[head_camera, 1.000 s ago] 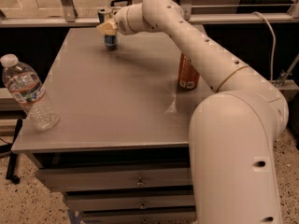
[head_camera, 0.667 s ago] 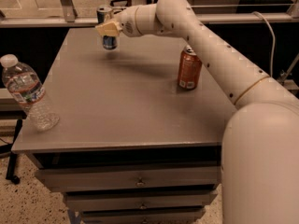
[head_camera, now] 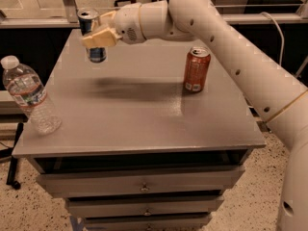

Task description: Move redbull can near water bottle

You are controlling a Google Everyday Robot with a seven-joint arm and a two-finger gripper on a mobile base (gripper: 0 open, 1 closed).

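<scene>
My gripper should set the redbull can, now held upright above the table, down on the table (head_camera: 72,115) beside the water bottle, on the bottle's soda can side.
The redbull can (head_camera: 93,35), slim, blue and silver with a silver top, is held upright in the air above the far left part of the grey table (head_camera: 144,124). My gripper (head_camera: 98,32) is shut on it, its tan fingers (head_camera: 98,37) around the can's middle. The water bottle (head_camera: 30,96), clear and ribbed with a white cap, stands tilted at the table's left front edge, well to the left of and nearer than the can.
A wider orange-red soda can (head_camera: 196,69) stands upright right of the table's middle. My white arm (head_camera: 231,47) reaches in from the right over the table's back. Drawers (head_camera: 144,186) sit under the tabletop. A railing runs behind the table.
The gripper has lifted the redbull can off the far left of the table and carried it forward and left. The bottle and soda can have stayed put.
</scene>
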